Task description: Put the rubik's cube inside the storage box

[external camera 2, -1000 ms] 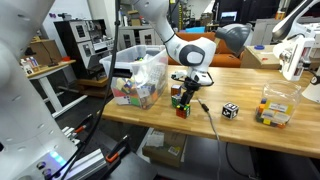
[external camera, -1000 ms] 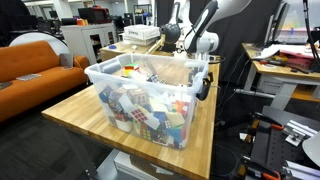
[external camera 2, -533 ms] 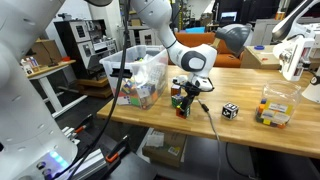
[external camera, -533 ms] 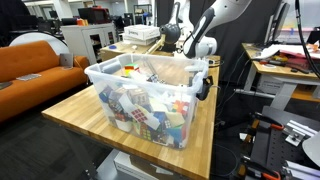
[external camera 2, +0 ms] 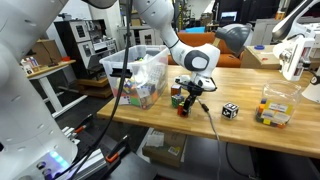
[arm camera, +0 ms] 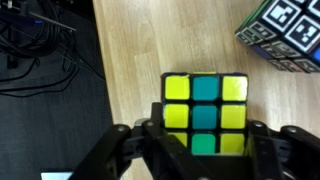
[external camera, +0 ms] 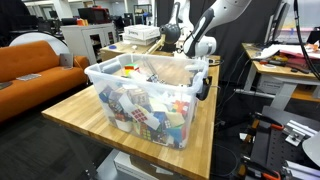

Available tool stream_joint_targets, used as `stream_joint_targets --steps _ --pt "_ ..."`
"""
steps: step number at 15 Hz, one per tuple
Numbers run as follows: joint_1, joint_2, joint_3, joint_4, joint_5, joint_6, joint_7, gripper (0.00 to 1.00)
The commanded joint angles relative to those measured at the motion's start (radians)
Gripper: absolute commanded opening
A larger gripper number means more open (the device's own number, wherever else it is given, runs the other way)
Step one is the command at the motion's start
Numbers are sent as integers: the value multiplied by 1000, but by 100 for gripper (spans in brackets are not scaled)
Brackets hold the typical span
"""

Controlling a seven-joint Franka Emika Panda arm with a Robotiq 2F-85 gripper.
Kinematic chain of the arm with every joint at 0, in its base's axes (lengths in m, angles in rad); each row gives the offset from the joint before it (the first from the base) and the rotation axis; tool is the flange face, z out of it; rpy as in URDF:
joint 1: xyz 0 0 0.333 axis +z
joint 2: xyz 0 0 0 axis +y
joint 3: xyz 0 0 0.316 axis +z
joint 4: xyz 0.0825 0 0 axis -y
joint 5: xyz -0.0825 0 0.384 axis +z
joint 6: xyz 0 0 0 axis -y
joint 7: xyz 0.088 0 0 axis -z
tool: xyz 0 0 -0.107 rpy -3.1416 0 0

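The robot's gripper needs to release the rubik's cube on the coloured cubes inside the storage box's near corner [external camera: 179, 104].
The rubik's cube [arm camera: 205, 112] stands on the wooden table with a yellow and teal face up, and shows as a small coloured block [external camera 2: 182, 104] right of the storage box. My gripper [arm camera: 205, 138] is down over it, its black fingers [arm camera: 150, 135] pressed against the cube's two sides, shut on it. The storage box [external camera: 140, 80] is a see-through tub packed with coloured cubes, and it also sits at the table's left end [external camera 2: 137, 54] in an exterior view. The cube rests on the table.
A black-and-white patterned cube [external camera 2: 230, 110] lies to the right, close by [arm camera: 285, 35] in the wrist view. A small clear container [external camera 2: 277, 106] stands further right. A grey cable [external camera 2: 212, 125] hangs over the table's front edge. Dark floor with cables [arm camera: 45, 50] lies beyond that edge.
The gripper has settled a little over the cube and its jaws have closed onto the cube's sides. Cube and box have not moved.
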Motion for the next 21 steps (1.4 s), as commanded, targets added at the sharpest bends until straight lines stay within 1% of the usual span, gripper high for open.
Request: stream_joint_targets --steps 1,3,6,9,11,16,19,21 --pt "-12 -22 4 9 1 -32 -13 38" --pt "-16 -62 5 -10 11 -14 -22 38" --pt "-31 -153 1 -40 42 1 -11 38" --pt "-39 -273 -7 -92 70 32 1 38" --pt "-22 -375 -11 -160 68 93 -1 38" --pt "43 -636 29 -356 50 213 -40 38" --pt "81 -784 70 -458 56 246 -81 38" --pt "98 -864 96 -506 65 231 -116 38"
